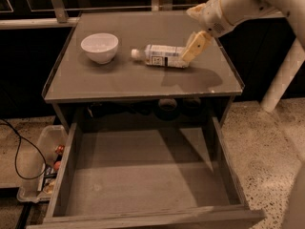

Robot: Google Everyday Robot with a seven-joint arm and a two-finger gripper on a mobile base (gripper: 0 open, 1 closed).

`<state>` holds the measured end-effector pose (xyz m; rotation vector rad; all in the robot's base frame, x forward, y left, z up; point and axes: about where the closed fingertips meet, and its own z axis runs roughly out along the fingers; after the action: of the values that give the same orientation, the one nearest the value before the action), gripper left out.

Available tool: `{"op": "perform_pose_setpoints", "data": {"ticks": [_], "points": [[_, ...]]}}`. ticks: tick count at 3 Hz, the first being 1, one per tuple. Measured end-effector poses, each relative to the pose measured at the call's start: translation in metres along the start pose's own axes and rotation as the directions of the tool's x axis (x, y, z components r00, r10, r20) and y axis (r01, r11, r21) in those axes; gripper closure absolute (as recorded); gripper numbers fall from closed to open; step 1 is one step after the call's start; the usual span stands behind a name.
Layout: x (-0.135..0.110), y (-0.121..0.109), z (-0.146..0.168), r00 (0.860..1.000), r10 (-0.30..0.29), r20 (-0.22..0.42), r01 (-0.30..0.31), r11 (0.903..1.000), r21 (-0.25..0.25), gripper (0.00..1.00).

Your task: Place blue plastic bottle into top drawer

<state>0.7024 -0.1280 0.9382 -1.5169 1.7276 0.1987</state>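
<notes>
Next, my gripper closes on the base end (179,57) of the blue plastic bottle, at the end farthest from its white cap.
The blue plastic bottle (161,55) lies on its side on the grey cabinet top (124,82), white cap pointing left toward the bowl. My gripper (189,55) reaches in from the upper right and hangs at the bottle's right end, its tan fingers (194,48) over or just beside the bottle's base. The top drawer (143,175) is pulled wide open below the cabinet top, its bare flat bottom showing and nothing in it.
A white bowl (99,47) stands on the cabinet top to the left of the bottle. A small clear bin of clutter (44,166) and a black cable (16,151) lie on the floor at the left. A white post (281,78) stands at the right.
</notes>
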Motion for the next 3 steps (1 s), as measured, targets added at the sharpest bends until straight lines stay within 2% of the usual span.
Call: {"op": "perform_pose_setpoints", "data": {"ticks": [1,2,3], "points": [[0.004,-0.007,0.028,1.000,0.026,0.016,-0.025,0.9976,-0.065,0.00],[0.013,-0.002,0.056,0.997,0.075,0.032,-0.070,0.9869,-0.145,0.00],[0.023,0.010,0.084,0.992,0.121,0.020,-0.114,0.9684,-0.222,0.00]]}}
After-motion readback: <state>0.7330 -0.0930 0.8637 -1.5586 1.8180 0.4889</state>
